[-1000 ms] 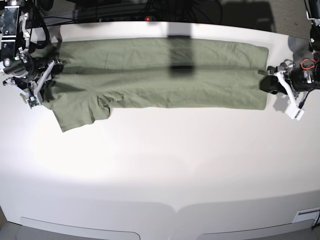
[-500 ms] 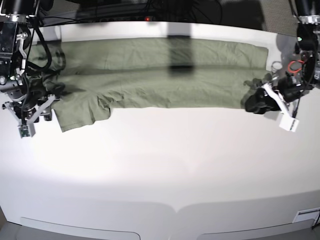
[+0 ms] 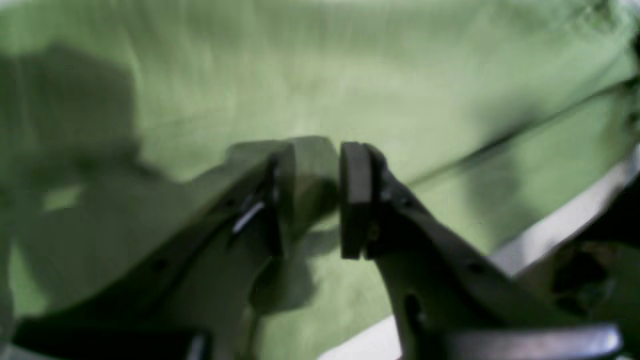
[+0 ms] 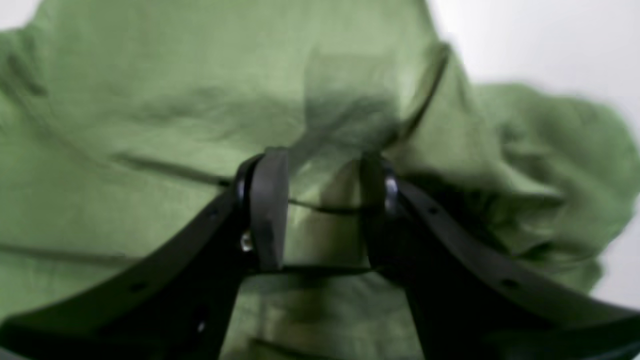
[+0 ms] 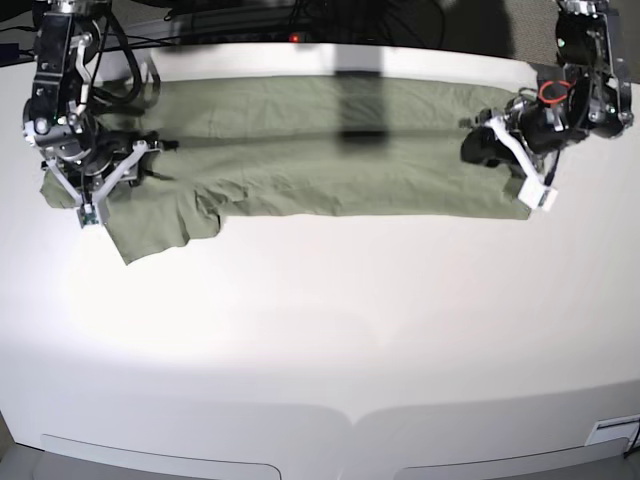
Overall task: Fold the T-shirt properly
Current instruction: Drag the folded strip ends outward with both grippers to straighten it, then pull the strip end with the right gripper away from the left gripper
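Note:
The T-shirt's sleeve sticks out toward the front. Next, my right gripper will go to its outer edge (image 5: 112, 230) (image 4: 427, 11) and close there.
The sage-green T-shirt (image 5: 300, 170) lies folded lengthwise in a long band across the back of the table, with one sleeve (image 5: 150, 225) sticking out toward the front on the left. My left gripper (image 5: 478, 148) is over the shirt's right end. In the left wrist view (image 3: 317, 200) its jaws stand close together above the green cloth (image 3: 310, 160) with nothing between them. My right gripper (image 5: 105, 170) is over the shirt's left end. In the right wrist view (image 4: 325, 210) its jaws are partly open above the cloth (image 4: 150, 100).
The white table (image 5: 320, 330) stretches wide in front of the shirt. Cables and dark equipment (image 5: 300, 20) run along the back edge. A dark shadow band (image 5: 360, 110) crosses the shirt's middle. Bare table shows beside the cloth in the wrist views (image 3: 550, 235) (image 4: 525, 40).
Both arms moved a little inward over the shirt's ends. The left gripper now sits further in over the right end. The left end looks shifted and bunched.

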{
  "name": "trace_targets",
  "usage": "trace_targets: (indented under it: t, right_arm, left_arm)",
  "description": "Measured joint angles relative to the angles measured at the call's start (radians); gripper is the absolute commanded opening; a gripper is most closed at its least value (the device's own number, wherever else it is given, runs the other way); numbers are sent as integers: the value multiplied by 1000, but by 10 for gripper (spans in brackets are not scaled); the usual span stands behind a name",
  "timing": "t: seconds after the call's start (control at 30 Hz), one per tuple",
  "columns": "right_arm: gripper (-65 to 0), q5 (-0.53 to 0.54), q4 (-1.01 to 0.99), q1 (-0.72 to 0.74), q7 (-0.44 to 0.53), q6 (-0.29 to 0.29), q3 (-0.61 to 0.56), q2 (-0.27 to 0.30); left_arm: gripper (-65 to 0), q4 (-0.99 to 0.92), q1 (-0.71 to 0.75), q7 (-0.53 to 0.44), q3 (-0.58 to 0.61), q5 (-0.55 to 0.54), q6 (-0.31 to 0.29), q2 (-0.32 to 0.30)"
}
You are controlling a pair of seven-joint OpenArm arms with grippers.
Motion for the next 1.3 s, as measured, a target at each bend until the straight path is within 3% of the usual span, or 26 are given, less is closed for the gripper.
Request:
trace_targets:
  t: [0.37, 0.73, 0.83, 0.97, 1.13, 1.3]
  right_arm:
    - [-409, 26, -407, 228, 137, 8, 10, -2]
    - [-409, -30, -542, 427, 125, 10, -5, -15]
    - [-409, -46, -559, 459, 109, 13, -5, -17]
    - [-409, -44, -561, 479, 69, 80, -5, -16]
    - [-410, 88, -562, 489, 19, 165, -5, -5]
    - [-410, 129, -505, 487, -62, 166, -5, 15]
  left_arm:
    - [-517, -257, -142, -87, -2, -30, -38, 0]
    - [-517, -517, -373, -156, -3, 59, -46, 1]
    - [-517, -541, -417, -149, -3, 105, -44, 3]
    - [-517, -544, -438, -144, -1, 119, -22, -7]
    - [-517, -545, -445, -136, 0, 114, -1, -52]
    - [-517, -547, -442, -107, -4, 41, 19, -69]
